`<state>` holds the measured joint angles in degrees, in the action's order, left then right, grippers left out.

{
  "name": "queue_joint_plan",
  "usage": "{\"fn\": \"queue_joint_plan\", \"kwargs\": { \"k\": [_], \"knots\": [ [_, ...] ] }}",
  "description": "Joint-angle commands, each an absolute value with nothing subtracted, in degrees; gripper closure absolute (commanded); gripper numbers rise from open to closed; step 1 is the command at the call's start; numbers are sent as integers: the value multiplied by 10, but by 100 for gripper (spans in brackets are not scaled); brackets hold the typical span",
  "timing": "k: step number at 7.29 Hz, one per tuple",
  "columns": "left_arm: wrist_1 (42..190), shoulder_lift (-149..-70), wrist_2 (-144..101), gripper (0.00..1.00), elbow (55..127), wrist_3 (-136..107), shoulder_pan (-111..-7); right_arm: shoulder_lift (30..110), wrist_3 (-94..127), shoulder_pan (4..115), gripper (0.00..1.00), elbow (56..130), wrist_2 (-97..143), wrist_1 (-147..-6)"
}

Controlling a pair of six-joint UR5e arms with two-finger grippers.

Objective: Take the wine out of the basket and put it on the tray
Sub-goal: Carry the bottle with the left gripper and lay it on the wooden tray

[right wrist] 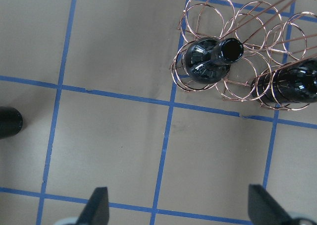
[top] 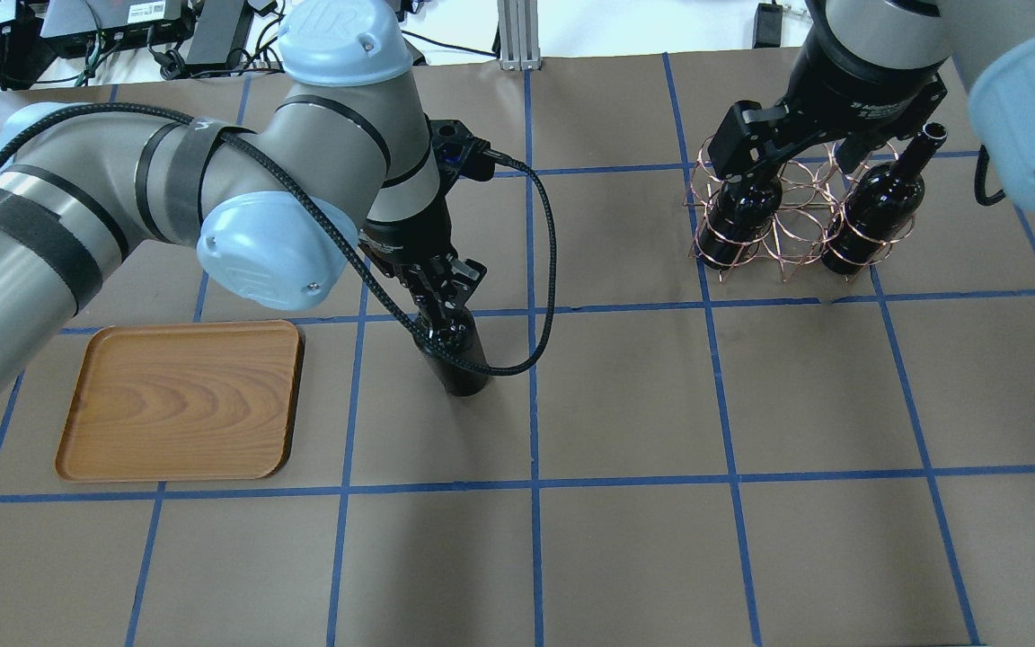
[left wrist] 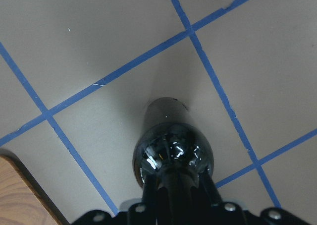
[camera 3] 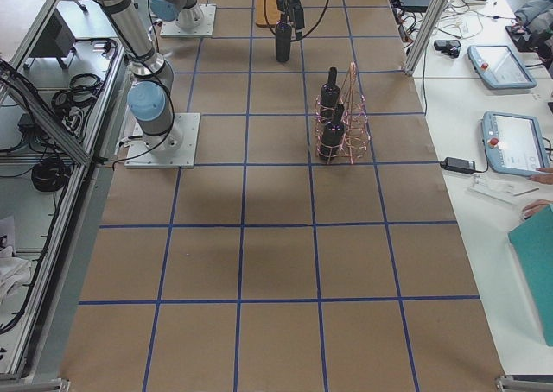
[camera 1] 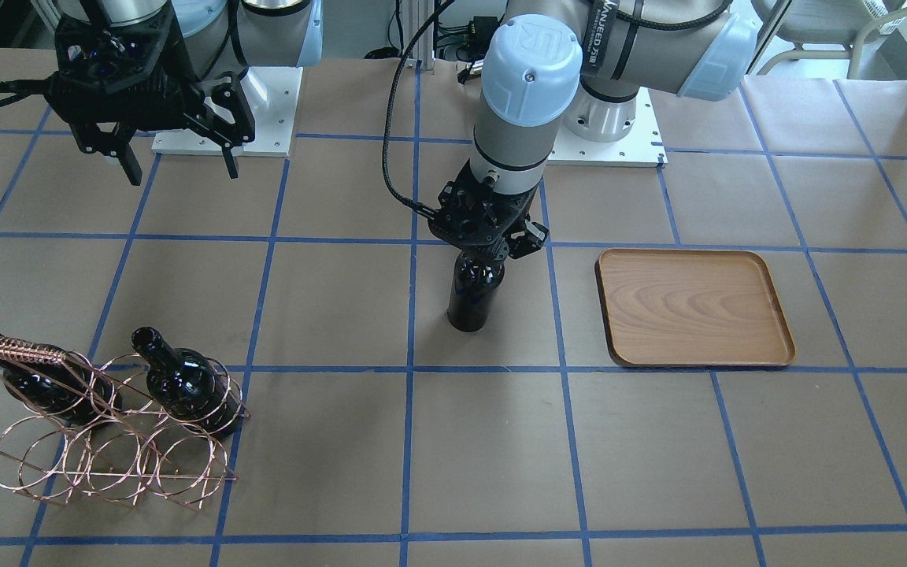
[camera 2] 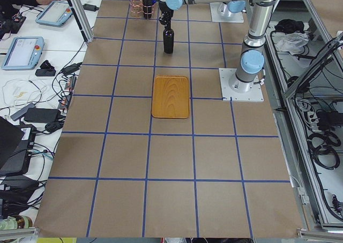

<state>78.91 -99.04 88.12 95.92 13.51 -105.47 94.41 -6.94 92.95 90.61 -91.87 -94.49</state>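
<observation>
I will set the near-black wine bottle upright in the middle of the brown wooden tray (camera 1: pixel 694 310), and then I will let go of it with my left gripper.
My left gripper (camera 1: pixel 493 250) is shut on the neck of a near-black wine bottle (camera 1: pixel 473 295). The bottle hangs upright, its base at or just above the table, one grid line away from the brown wooden tray (camera 1: pixel 694 307). The left wrist view looks down on the bottle's shoulder (left wrist: pixel 171 150) and a corner of the tray (left wrist: pixel 20 195). My right gripper (camera 1: pixel 178 161) is open and empty, high above the copper wire basket (camera 1: pixel 107 441). The basket holds two more bottles (top: pixel 738 211) (top: pixel 872 202), which also show in the right wrist view (right wrist: pixel 210 59).
The tray holds nothing. The table is brown paper with a blue tape grid. Both arm bases (camera 1: pixel 225 110) stand on white plates at the robot's side. Tablets and cables lie on side desks (camera 2: pixel 32 45) beyond the table edge.
</observation>
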Motion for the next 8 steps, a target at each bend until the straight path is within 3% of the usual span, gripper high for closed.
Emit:
{"fn": "queue_joint_plan", "kwargs": {
  "k": [1,3,8],
  "knots": [
    [832,-980,909,100,925,150,-1029,945,-69,929,0,906,-919,-945],
    [883,-968,915,100,880,197,-951,944,-69,929,0,906,-919,-945],
    [889,-947,934,100,903,334,-740,944,-69,929,0,908,-920,-946]
  ]
}}
